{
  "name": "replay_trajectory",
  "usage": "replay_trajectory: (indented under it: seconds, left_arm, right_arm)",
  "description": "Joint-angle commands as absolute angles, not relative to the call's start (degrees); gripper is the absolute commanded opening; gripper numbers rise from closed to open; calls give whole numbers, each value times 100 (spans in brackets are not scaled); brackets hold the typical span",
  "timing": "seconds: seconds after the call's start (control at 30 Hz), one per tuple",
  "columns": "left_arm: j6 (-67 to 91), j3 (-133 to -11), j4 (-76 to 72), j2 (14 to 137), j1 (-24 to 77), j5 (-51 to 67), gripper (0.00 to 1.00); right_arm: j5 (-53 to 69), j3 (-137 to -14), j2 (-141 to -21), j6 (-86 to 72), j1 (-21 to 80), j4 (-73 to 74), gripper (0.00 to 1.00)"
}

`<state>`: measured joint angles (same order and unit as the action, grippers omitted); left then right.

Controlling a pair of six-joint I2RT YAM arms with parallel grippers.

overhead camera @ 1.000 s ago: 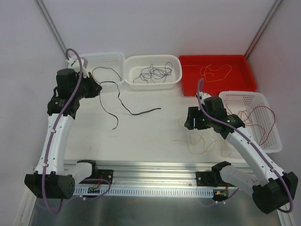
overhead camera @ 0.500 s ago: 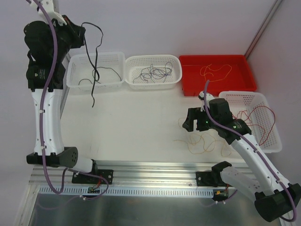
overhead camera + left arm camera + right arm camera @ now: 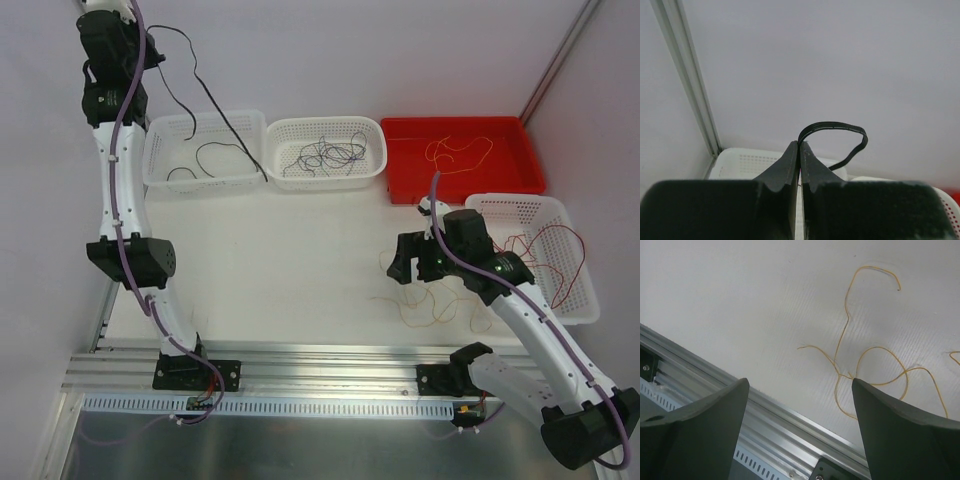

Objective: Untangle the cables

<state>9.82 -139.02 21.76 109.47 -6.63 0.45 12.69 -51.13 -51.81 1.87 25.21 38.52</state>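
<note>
The robot's right gripper should close on the orange cable's far stretch point(image 3: 393, 285) point(image 3: 841, 337), between the cable's curved far end and the crossing next to its short loose end.
My left gripper point(image 3: 150, 50) is raised high at the back left, above the left white basket point(image 3: 160, 178). It is shut on a black cable point(image 3: 205, 95), which arcs from the fingertips point(image 3: 791, 159) and hangs down into that basket; the cable loops past the tips in the left wrist view point(image 3: 840, 126). My right gripper point(image 3: 398, 265) is open and empty, low over the table beside a loose orange cable point(image 3: 425, 300). The right wrist view shows that orange cable point(image 3: 867, 360) lying on the white table beyond the open fingers.
A middle white basket point(image 3: 375, 165) holds purple and dark cables. A red bin point(image 3: 520, 180) holds an orange cable. A right white basket point(image 3: 585, 300) holds red cables. An aluminium rail point(image 3: 330, 355) runs along the table's near edge.
My left arm has swung up and back, lifting the black cable off the table so that it now hangs into the left basket. My right gripper has barely moved.
</note>
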Motion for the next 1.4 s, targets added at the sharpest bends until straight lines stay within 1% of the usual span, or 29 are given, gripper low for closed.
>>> replay_trajectory:
  seconds: [0.0,0.27,0.43,0.5,0.57,0.6,0.7,0.73,0.8,0.83,0.9,0.93,1.07,1.2,1.27,1.33,1.37]
  left_arm:
    - [818,-13887,1381,11310,-773,-351,0]
    - [800,-12974,1178,12242,-791,-352,0]
    - [844,-12226,1186,12436,-791,-299,1]
    - [826,-12016,1195,12463,-791,-273,10]
    - [835,-11814,1239,12376,-800,-281,17]
    - [861,-11743,1239,12305,-800,-281,27]
    - [1002,-11480,1248,11937,-791,-150,48]
    - [1054,-11409,1257,11683,-791,-71,61]
    - [1090,-11120,1274,11401,-791,122,73]
    - [1168,-11005,1283,11095,-791,167,82]
    - [1274,-10566,1301,10751,-782,402,87]
    - [1318,-10417,1309,10401,-782,474,91]
    - [1660,-9294,1388,9450,-765,825,99]
    - [1951,-8255,1485,8492,-624,1309,99]
    - [1934,-7816,1512,7903,-379,1520,99]
    - [1872,-7122,1521,7334,-72,1538,99]
    - [1829,-6667,1529,7165,-18,1608,99]
  right_arm:
    - [1266,-5361,-5186,290,2558,3990,88]
    - [1178,-5344,-5291,220,2549,4087,88]
    - [1151,-5353,-5291,185,2549,4113,88]
    - [1125,-5344,-5291,176,2558,4139,88]
    - [1055,-5344,-5274,184,2558,4210,88]
    - [1002,-5344,-5256,176,2558,4227,88]
    - [739,-5291,-5238,193,2558,4333,88]
    - [582,-5282,-5299,193,2558,4429,88]
    - [492,-5265,-5361,193,2558,4491,88]
    - [440,-5247,-5396,167,2549,4500,88]
    - [387,-5168,-5431,115,2540,4483,88]
    - [343,-5142,-5458,97,2540,4430,88]
    - [237,-5010,-5537,44,2531,4316,85]
    - [263,-4835,-5721,26,2531,4210,81]
    - [386,-4720,-5774,26,2522,4035,77]
    - [500,-4545,-5862,26,2522,3816,74]
    - [571,-4483,-5888,-113,2522,3736,71]
